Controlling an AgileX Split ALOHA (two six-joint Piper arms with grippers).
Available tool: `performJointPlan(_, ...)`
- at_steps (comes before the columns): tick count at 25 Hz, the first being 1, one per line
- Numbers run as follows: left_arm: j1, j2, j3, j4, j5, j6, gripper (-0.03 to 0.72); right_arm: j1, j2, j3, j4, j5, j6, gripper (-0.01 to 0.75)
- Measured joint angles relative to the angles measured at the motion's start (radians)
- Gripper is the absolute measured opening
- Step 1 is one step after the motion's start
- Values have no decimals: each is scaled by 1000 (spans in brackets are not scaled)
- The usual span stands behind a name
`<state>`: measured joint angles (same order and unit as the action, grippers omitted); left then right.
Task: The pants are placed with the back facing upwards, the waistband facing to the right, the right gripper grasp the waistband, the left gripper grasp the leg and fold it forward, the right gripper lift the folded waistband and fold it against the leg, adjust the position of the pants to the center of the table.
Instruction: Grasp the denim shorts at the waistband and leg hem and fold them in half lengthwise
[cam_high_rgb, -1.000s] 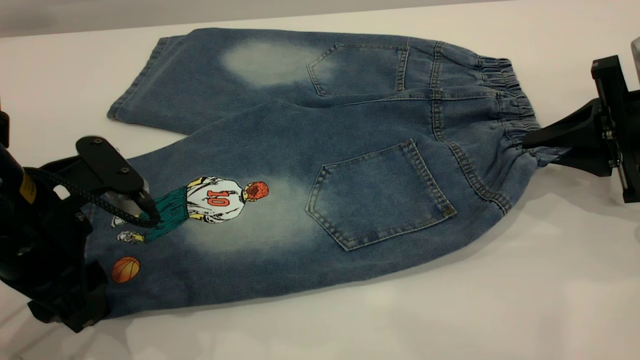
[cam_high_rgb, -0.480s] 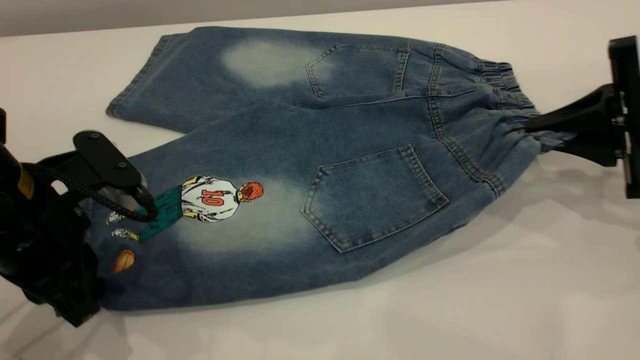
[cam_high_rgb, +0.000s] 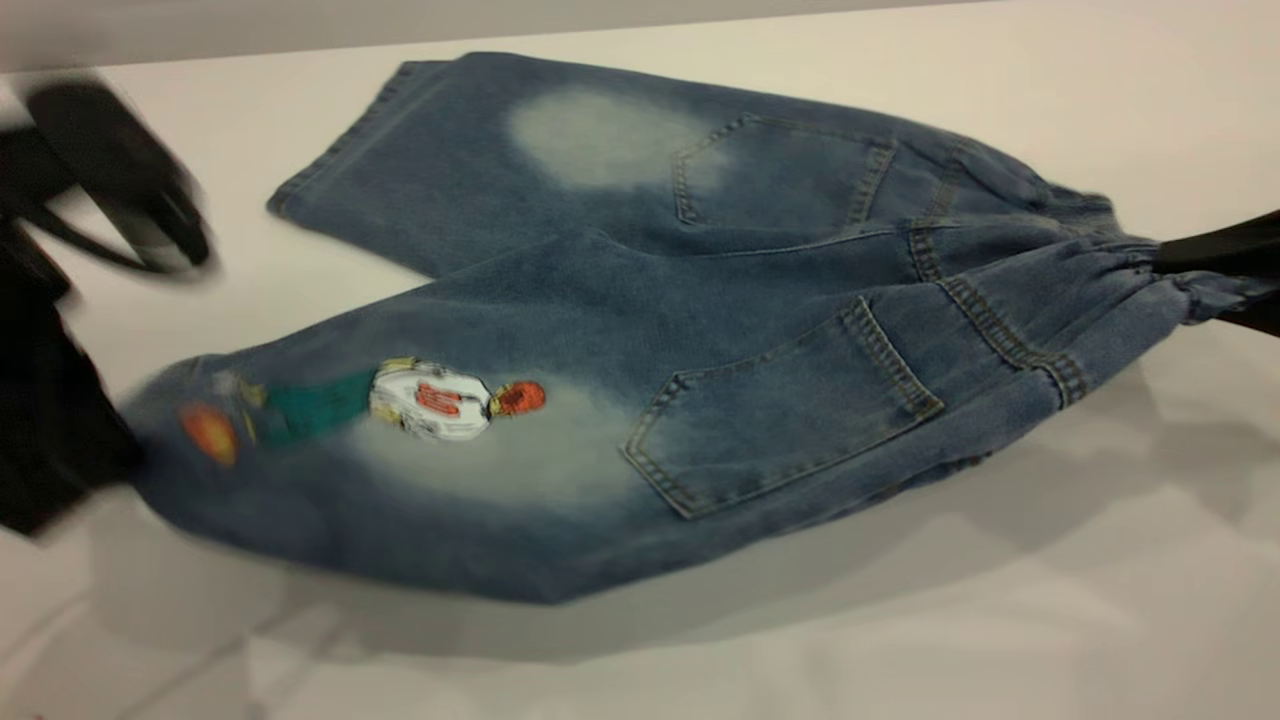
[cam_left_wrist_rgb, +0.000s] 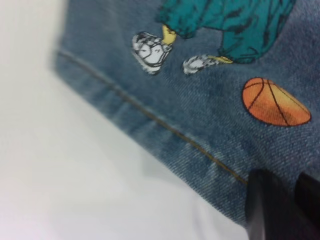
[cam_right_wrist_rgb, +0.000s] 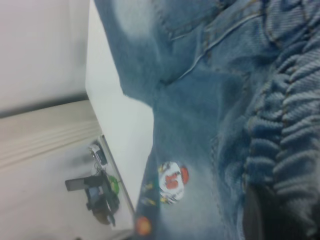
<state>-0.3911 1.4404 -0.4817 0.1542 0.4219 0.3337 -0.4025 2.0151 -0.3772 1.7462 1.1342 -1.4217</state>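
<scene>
I will let go of the printed leg's hem with my left gripper on the far corner of the plain leg's hem (cam_high_rgb: 385, 98).
The pants (cam_high_rgb: 620, 300) lie back up on the white table (cam_high_rgb: 900, 620), with their near half raised off the surface. My left gripper (cam_high_rgb: 135, 455) is shut on the hem of the leg (cam_high_rgb: 400, 450) printed with the number 10 player, beside the orange basketball (cam_left_wrist_rgb: 275, 102). One dark finger (cam_left_wrist_rgb: 270, 210) presses on the denim by the hem stitching. At the right edge, my right gripper (cam_high_rgb: 1190, 275) is shut on the gathered waistband (cam_high_rgb: 1140, 260). The ruffled waistband (cam_right_wrist_rgb: 285, 125) fills the right side of the right wrist view above a dark finger (cam_right_wrist_rgb: 257, 215).
The plain leg with a pale faded patch (cam_high_rgb: 600, 135) rests flat on the far side of the table. A wide shadow (cam_high_rgb: 700, 610) lies under the raised near edge. White tabletop stretches in front. Past the table's edge, equipment (cam_right_wrist_rgb: 100, 192) stands on the floor.
Both grippers have lifted their ends. The near half of the pants has risen, the whole garment has shifted right, and the shadow beneath has widened. The left arm has moved up.
</scene>
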Motion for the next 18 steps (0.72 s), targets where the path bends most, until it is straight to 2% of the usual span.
performJointPlan(5,6,-177,-30,135,-19,-94,78,0,-83,22,0,57,42,35)
performJointPlan(8,47,-200,-83,257,-80,-215,78,1,-96,13,-6,75,83,35)
performJointPlan(14,154,-46,-242,514,-139,-433,78,3,-96,-74,-8,28,197,35)
performJointPlan(18,162,107,-351,619,-183,-453,77,3,-92,-148,-8,-46,293,35)
